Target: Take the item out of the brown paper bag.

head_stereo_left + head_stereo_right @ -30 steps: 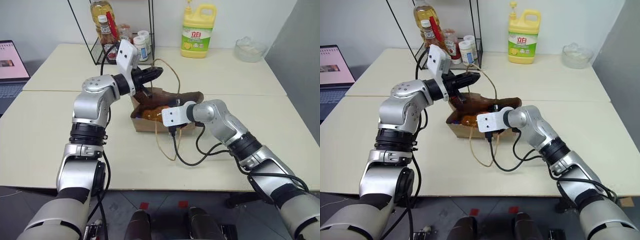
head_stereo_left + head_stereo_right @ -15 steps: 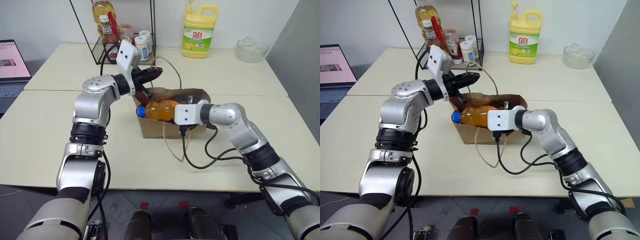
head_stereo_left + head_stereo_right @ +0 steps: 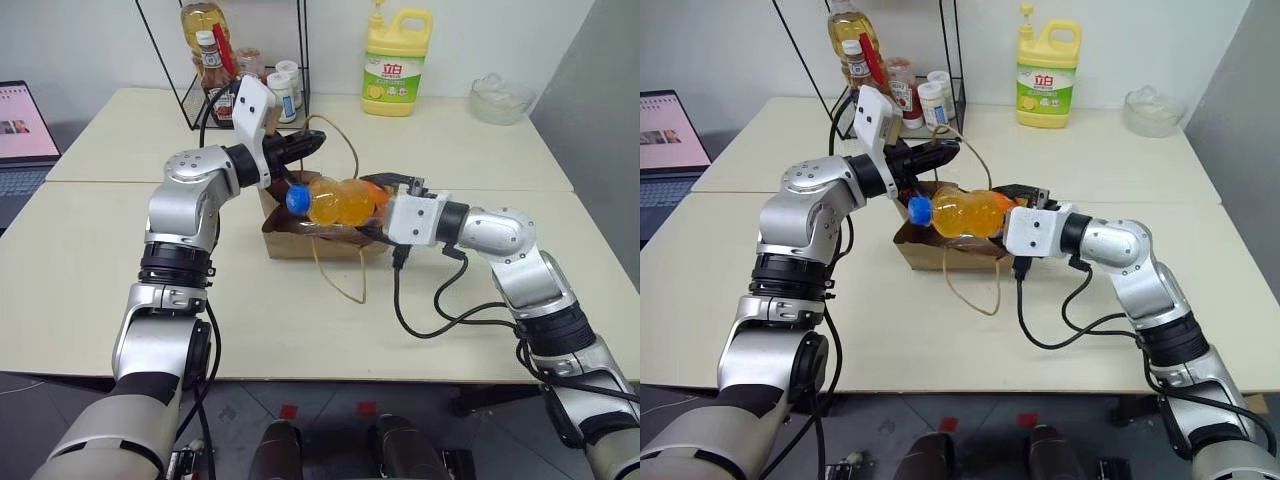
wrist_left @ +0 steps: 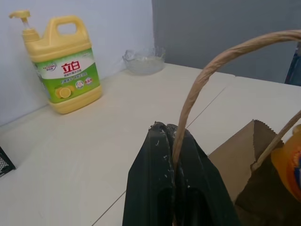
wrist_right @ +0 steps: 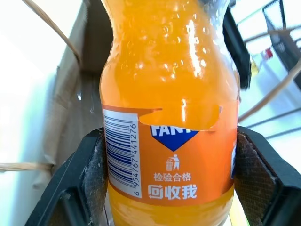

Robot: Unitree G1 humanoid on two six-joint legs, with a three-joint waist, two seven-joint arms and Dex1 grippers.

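Next, I put the bottle down with my right gripper on the table (image 3: 469, 237) between the brown paper bag and the grey wall.
The item, a clear bottle of orange drink (image 3: 338, 200) with a blue cap (image 3: 297, 199), hangs level just above the open mouth of the brown paper bag (image 3: 300, 243), cap toward my left arm. My right gripper (image 5: 171, 162) is shut on its labelled end, one pad (image 5: 96, 165) on each side. The crumpled bag lies mid-table. My left gripper (image 4: 170, 128) is shut on one beige cord handle (image 4: 207, 75) and holds that loop up above the bag. The other handle (image 3: 340, 275) trails on the table in front.
A yellow detergent jug (image 3: 397, 62) and a glass bowl (image 3: 498, 97) stand at the table's back. A wire rack (image 3: 230, 60) with sauce bottles is behind my left arm. A laptop (image 3: 25, 125) sits far left. My right wrist's cable (image 3: 420, 320) loops on the table.
My right gripper has drawn the bottle out of the bag, up and to the right, until it hangs free above the opening. The left gripper has kept its hold on the handle.
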